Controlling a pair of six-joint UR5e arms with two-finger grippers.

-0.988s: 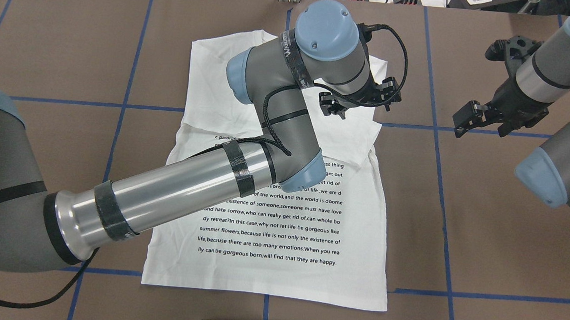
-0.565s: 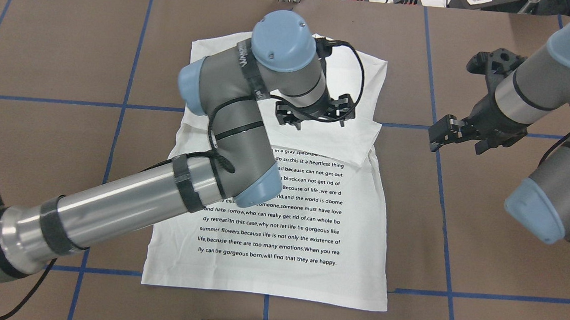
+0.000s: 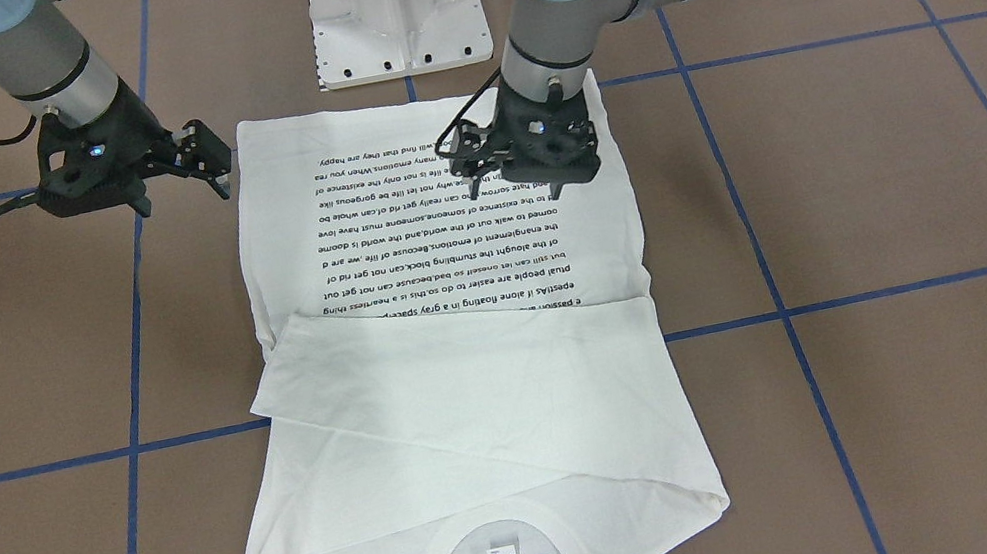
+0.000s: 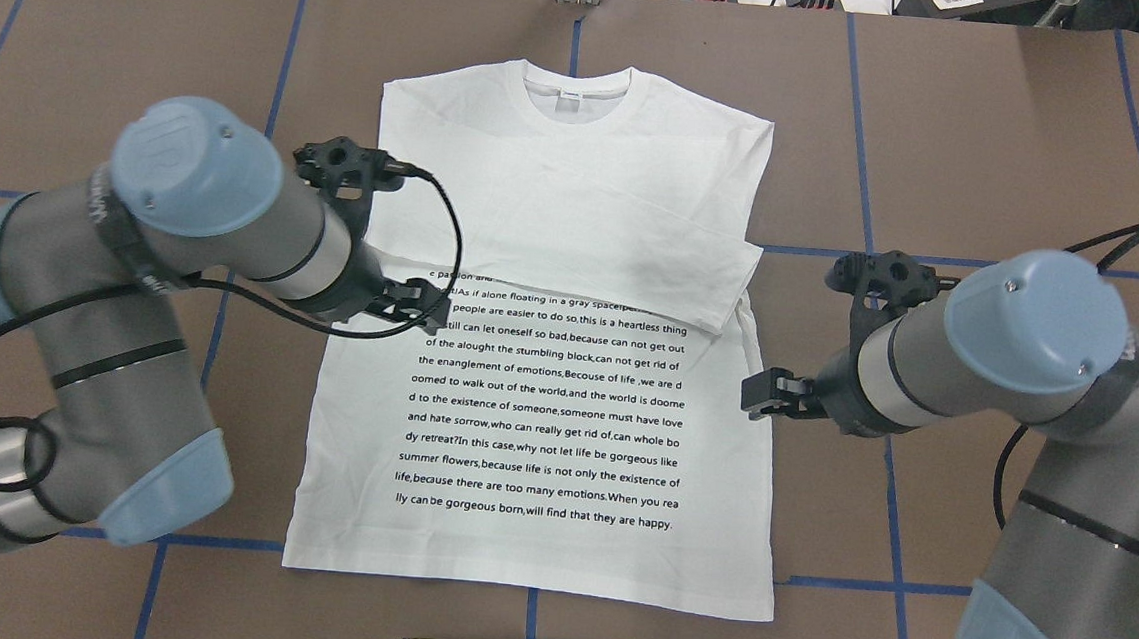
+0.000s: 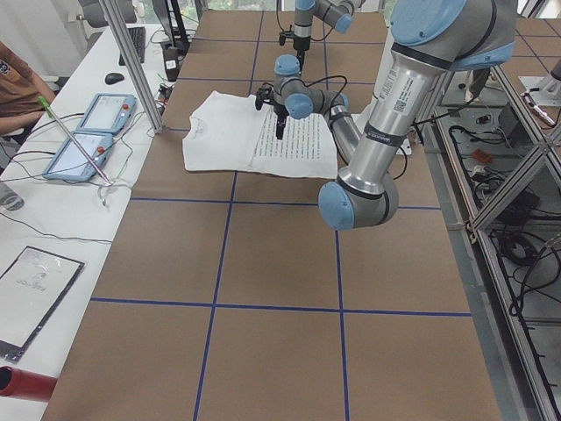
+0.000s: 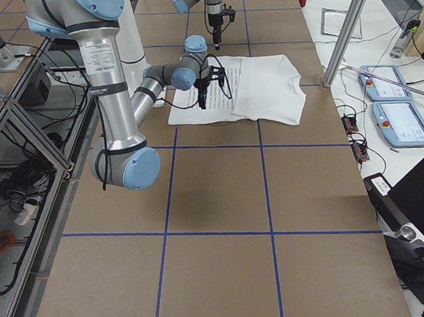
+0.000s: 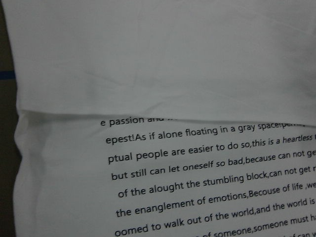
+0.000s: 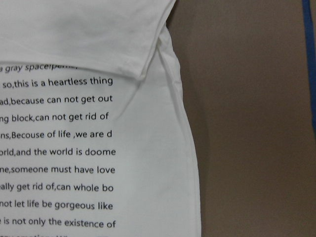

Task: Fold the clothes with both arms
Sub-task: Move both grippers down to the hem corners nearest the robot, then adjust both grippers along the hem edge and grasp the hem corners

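Next, I close my right gripper on the bottom hem corner (image 3: 242, 133) of the white shirt, the one nearest that gripper, beside the white pedestal base.
The clothes are one white shirt (image 4: 544, 398) lying flat on the brown table, black text up. A sleeve is folded across the chest (image 3: 473, 392), and the collar (image 4: 573, 94) with its tag lies at the far end. My left gripper (image 4: 420, 309) hangs open just above the shirt's left edge, beside the top lines of text (image 3: 516, 190). My right gripper (image 4: 775, 394) is open and empty just off the shirt's right edge (image 3: 182, 200). The left wrist view shows the sleeve fold (image 7: 148, 116). The right wrist view shows the shirt's side hem (image 8: 190, 148). No fingers show in either.
The white pedestal base (image 3: 396, 10) stands at the near table edge. Blue tape lines (image 4: 962, 591) grid the brown table. At the far side, aluminium posts (image 5: 131, 61), tablets (image 5: 88, 132) and a person's arm (image 5: 17, 79) border the table.
My left arm has swung back from over the shirt's chest to its left edge. The right arm has come in from the far right to the shirt's right edge. Both grippers stay open.
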